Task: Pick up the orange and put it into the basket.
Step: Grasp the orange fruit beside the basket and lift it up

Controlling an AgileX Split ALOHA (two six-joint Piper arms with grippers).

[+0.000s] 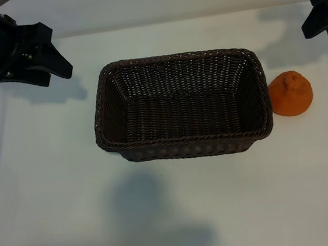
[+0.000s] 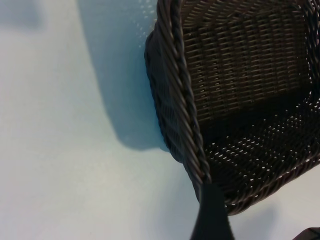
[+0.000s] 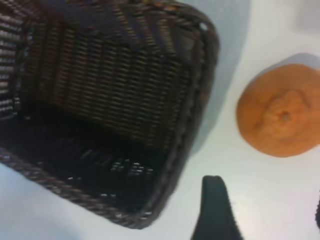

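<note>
My right gripper is going to close on the upper part of the orange [image 1: 291, 83] [image 3: 283, 117], around its knob, with one finger coming down on the basket's side.
The orange [image 1: 290, 93] lies on the white table just off the right end of the basket [image 1: 175, 58], knob up and almost touching the rim. The dark woven basket stands mid-table with nothing in it. My right gripper [image 1: 307, 13] hovers at the back right, beyond the orange, open and holding nothing. In the right wrist view the orange [image 3: 280, 112] lies ahead of the open gripper [image 3: 267, 212], beside the basket's corner [image 3: 196, 100]. My left gripper [image 1: 60, 51] is at the back left, open and empty. The left wrist view shows the basket's end rim [image 2: 180, 85] just past one fingertip [image 2: 212, 215].
Bare white table [image 1: 53, 187] surrounds the basket on the front and left. A pale wall runs along the back edge. Shadows of the arms fall on the table at the back, near each gripper.
</note>
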